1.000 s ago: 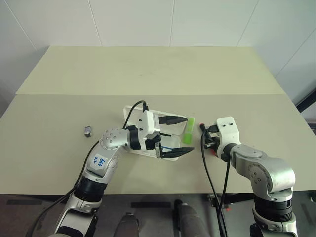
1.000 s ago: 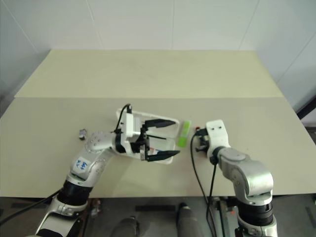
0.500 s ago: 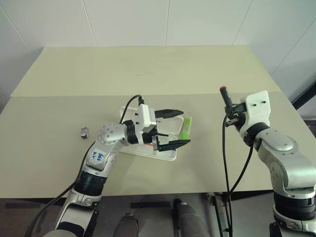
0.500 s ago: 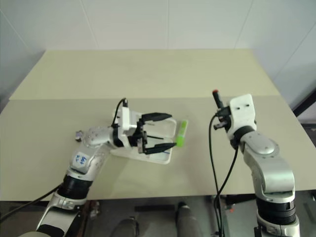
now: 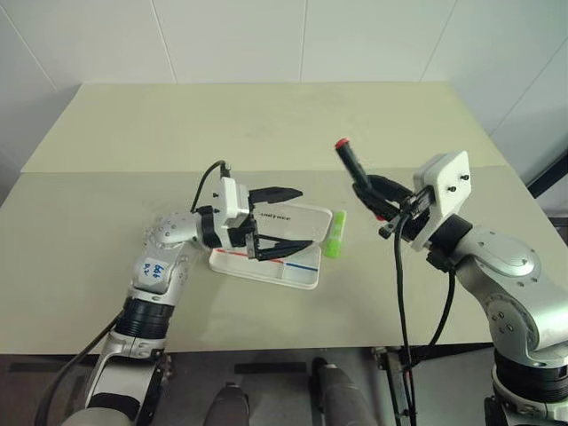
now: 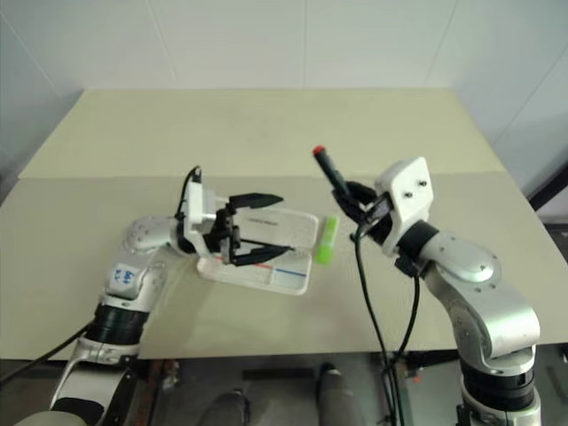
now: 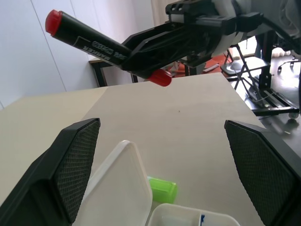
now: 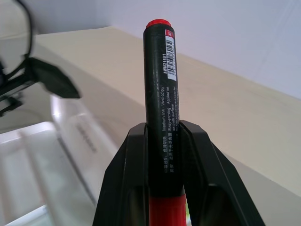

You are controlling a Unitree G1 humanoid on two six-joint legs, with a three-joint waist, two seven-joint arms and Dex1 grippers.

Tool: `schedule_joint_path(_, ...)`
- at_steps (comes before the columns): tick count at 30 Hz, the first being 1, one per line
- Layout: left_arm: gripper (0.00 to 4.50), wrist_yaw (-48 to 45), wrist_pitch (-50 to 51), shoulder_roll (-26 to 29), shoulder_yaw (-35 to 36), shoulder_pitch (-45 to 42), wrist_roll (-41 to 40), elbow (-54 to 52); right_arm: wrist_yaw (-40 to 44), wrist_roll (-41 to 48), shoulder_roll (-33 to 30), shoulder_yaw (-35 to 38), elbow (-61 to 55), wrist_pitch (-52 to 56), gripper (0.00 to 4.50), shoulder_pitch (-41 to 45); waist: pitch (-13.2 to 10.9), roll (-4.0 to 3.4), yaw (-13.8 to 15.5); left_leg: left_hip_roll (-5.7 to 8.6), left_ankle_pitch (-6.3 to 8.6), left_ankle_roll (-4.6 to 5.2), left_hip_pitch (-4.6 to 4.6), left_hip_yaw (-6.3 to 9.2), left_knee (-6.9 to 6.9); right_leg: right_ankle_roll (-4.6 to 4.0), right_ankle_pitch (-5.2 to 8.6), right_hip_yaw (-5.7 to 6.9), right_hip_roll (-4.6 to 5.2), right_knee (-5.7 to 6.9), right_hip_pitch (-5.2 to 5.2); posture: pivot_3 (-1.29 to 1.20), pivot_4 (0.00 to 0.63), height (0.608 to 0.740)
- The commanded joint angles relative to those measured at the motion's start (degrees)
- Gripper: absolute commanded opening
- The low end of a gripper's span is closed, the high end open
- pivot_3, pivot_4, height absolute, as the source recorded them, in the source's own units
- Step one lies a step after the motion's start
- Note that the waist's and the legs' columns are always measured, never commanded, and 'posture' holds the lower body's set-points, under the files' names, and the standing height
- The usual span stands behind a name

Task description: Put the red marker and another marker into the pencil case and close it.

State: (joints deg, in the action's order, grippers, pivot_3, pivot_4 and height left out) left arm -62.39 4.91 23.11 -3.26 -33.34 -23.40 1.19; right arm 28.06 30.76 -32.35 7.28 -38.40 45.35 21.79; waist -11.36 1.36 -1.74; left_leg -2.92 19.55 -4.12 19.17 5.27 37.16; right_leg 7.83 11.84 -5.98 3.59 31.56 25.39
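My right gripper has the red marker. It will let go of it in the tray (image 5: 264, 246) (image 8: 56, 169) between the red stripe and the lid.
The red marker (image 5: 351, 161), black-barrelled with red ends, is clamped in my right gripper (image 5: 371, 190), which is shut on it. It hangs in the air to the right of the pencil case and slants up and toward the case. The wrist view shows the marker (image 8: 160, 80) squeezed between the fingers (image 8: 134, 174). The white pencil case (image 5: 266, 266) lies open, its lid (image 5: 297, 216) laid back behind the striped tray. My left gripper (image 5: 300, 217) stands open just above the case with nothing in it. The lime-green marker (image 5: 335, 238) lies on the table against the case's right end.
The cream table (image 5: 266, 133) has a seam running across it behind the case. White walls close in behind and to the right. Black cables hang from my right wrist (image 5: 399, 284) past the table's front edge.
My right gripper has lifted the red marker off the table and swung from pointing down to level, toward the case. My left gripper has drawn back a little to the left, still open.
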Motion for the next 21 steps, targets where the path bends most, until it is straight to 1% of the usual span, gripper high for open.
schedule_joint_path(1, 4.5, -1.09, 0.27, 1.28, 1.39, -0.37, -1.76, -1.29, 4.64, 4.32, -3.97, -0.78, -3.39, 2.41, 0.57, 0.36, 0.0, 0.0, 0.09, 0.0, 0.0, 0.0, 0.0, 0.0, 0.0, 0.0, 0.0, 0.0, 0.0, 0.0, 0.0, 0.0, 0.15, 0.74)
schedule_joint_path(6, 4.5, -2.35, -0.61, 2.91, 1.73, 0.83, -1.03, -0.51, 9.1, 5.54, -9.26, -3.62, -2.49, 3.53, 0.57, 0.63, 0.0, 0.0, 0.11, 0.0, 0.0, 0.0, 0.0, 0.01, 0.01, 0.0, 0.0, 0.01, 0.0, -0.01, 0.01, 0.0, 0.15, 0.74)
schedule_joint_path(12, 4.5, -3.2, -0.03, 4.69, 2.67, 1.67, -1.55, -1.18, 15.41, 3.55, -14.43, -8.62, 0.08, 1.89, 0.57, 0.91, -0.01, 0.01, 0.0, 0.0, 0.0, 0.01, 0.0, 0.0, 0.01, -0.01, 0.01, 0.01, -0.01, 0.0, 0.02, 0.0, 0.15, 0.74)
schedule_joint_path(14, 4.5, -3.21, -0.09, 4.96, 2.65, 1.7, -1.53, -1.19, 16.41, 2.56, -15.15, -10.01, 1.02, 1.3, 0.57, 1.31, -0.01, 0.01, 0.05, 0.0, 0.0, 0.01, -0.01, 0.0, 0.02, -0.01, 0.01, 0.0, 0.0, 0.01, 0.04, 0.0, 0.15, 0.74)
schedule_joint_path(16, 4.5, -3.13, -0.21, 5.16, 2.78, 1.82, -1.56, -1.39, 17.13, -1.25, -15.29, -14.44, 4.33, 0.22, 0.57, 3.29, -0.01, 0.01, -0.08, 0.0, 0.0, 0.01, -0.01, -0.01, 0.05, -0.01, 0.0, 0.01, 0.0, 0.01, 0.04, 0.0, 0.15, 0.74)
schedule_joint_path(18, 4.5, -2.89, 0.04, 5.27, 2.87, 2.32, -1.52, -2.17, 18.47, -4.06, -14.8, -18.28, 6.9, -1.21, 0.57, 5.39, -0.01, 0.01, -0.08, 0.0, 0.01, 0.0, -0.02, -0.04, 0.08, 0.0, 0.0, 0.0, 0.01, 0.0, 0.04, 0.0, 0.15, 0.74)
schedule_joint_path(21, 4.5, -2.63, 0.33, 5.34, 2.95, 3.07, -1.54, -3.2, 19.46, -6.63, -13.11, -21.98, 9.51, -2.52, 0.57, 7.88, -0.01, 0.01, -0.02, 0.0, 0.0, 0.01, -0.04, -0.02, 0.06, -0.01, 0.0, 0.01, 0.0, 0.05, 0.12, 0.0, 0.15, 0.74)
